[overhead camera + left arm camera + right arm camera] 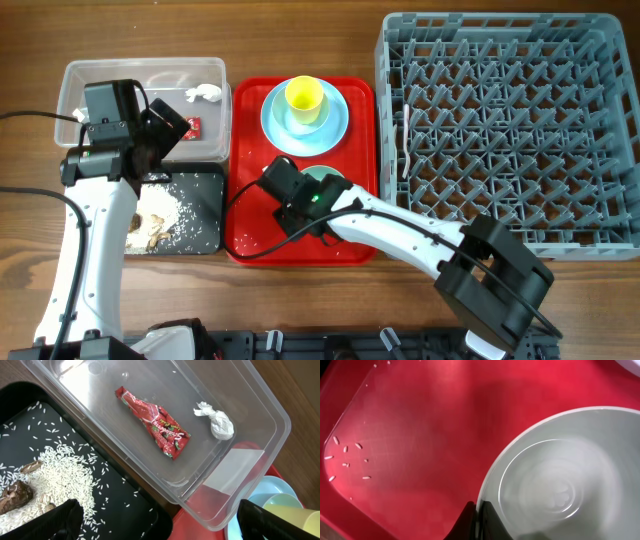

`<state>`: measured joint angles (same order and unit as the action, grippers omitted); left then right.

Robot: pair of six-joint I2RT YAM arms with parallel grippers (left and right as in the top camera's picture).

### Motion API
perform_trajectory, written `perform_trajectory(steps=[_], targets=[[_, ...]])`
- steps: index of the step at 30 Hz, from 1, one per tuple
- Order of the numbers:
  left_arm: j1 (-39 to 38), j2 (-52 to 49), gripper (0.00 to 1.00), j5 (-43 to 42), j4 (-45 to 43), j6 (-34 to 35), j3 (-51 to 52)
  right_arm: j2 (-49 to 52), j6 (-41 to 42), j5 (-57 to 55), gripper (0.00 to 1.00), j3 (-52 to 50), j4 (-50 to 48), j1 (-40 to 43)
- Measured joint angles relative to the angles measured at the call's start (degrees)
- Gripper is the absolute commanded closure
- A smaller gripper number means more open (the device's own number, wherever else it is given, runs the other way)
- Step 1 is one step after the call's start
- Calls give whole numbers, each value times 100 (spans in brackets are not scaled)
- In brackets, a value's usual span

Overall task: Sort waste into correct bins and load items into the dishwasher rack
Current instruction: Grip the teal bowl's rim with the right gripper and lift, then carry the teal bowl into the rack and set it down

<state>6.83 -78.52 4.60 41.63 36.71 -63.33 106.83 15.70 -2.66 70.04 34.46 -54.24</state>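
Next, my right gripper lets go of the pale-green bowl in the grey dishwasher rack (422, 169), beside the white cutlery.
The red snack wrapper (152, 420) and the white tissue (216, 422) lie in the clear tub (260, 407). Rice and brown scraps (55, 467) lie in the black tray (125, 495). My left gripper (160, 525) is open and empty above the edge between tub and tray; it also shows in the overhead view (160, 135). My right gripper (479, 515) is shut on the rim of the pale-green bowl (560, 480) on the red tray (420, 420). The yellow cup (304, 97) stands in a light-blue bowl on the light-blue plate (338, 125). The grey dishwasher rack (510, 130) is at the right.
White cutlery (404, 150) lies along the rack's left side. A few rice grains (345, 455) lie in the red tray's corner. My right arm (420, 235) stretches across the table in front of the rack.
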Motion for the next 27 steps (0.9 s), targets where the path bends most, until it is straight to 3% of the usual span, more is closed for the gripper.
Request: perform_trajectory(steps=[8,13,20,27], targets=[[0,0,0,0,2,0,0,-9,-61,826,96,402,179,13],[0,0,0,0,2,0,0,-555,101,2118,96,577,188,334],[0,0,0,0,2,0,0,-2131,608,4426,96,693,83,2288],[0,0,0,0,2,0,0,-2420,809,6255,96,671,85,4183]])
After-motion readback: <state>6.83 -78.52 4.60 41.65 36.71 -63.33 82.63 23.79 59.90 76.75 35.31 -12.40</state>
